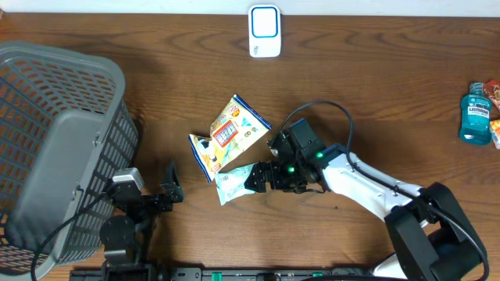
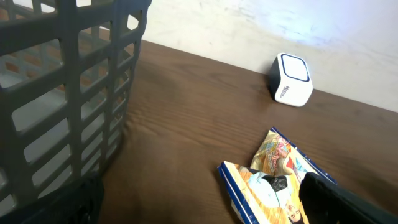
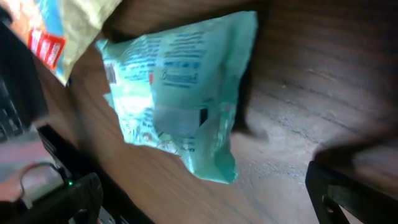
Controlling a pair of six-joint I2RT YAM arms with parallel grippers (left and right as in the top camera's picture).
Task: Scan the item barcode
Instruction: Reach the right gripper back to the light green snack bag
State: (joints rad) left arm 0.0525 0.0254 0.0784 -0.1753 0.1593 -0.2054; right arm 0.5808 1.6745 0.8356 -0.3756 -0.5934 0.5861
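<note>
The near corner of the teal packet lies beyond the robot's open fingers and its barcode is at the packet's far edge, so the right gripper will pinch that packet corner (image 3: pixel 215 169) before lifting.
The item nearest my right gripper (image 1: pixel 255 179) is a pale teal snack packet (image 1: pixel 233 182), lying flat on the wooden table. In the right wrist view the teal packet (image 3: pixel 180 93) fills the space just beyond my open right gripper (image 3: pixel 205 208), with printed text showing; nothing sits between the fingers. A yellow-and-white packet (image 1: pixel 238 125) with blue edges lies beside it. The white and blue scanner (image 1: pixel 264 31) stands at the table's far edge, also seen as the scanner (image 2: pixel 291 79) from the left wrist. My left gripper (image 1: pixel 170 191) rests open and empty by the basket.
A large grey plastic basket (image 1: pixel 55 140) takes up the left side, its wall (image 2: pixel 62 93) close to my left wrist. A blue mouthwash bottle (image 1: pixel 474 114) and a small red packet (image 1: pixel 494 87) lie at the far right edge.
</note>
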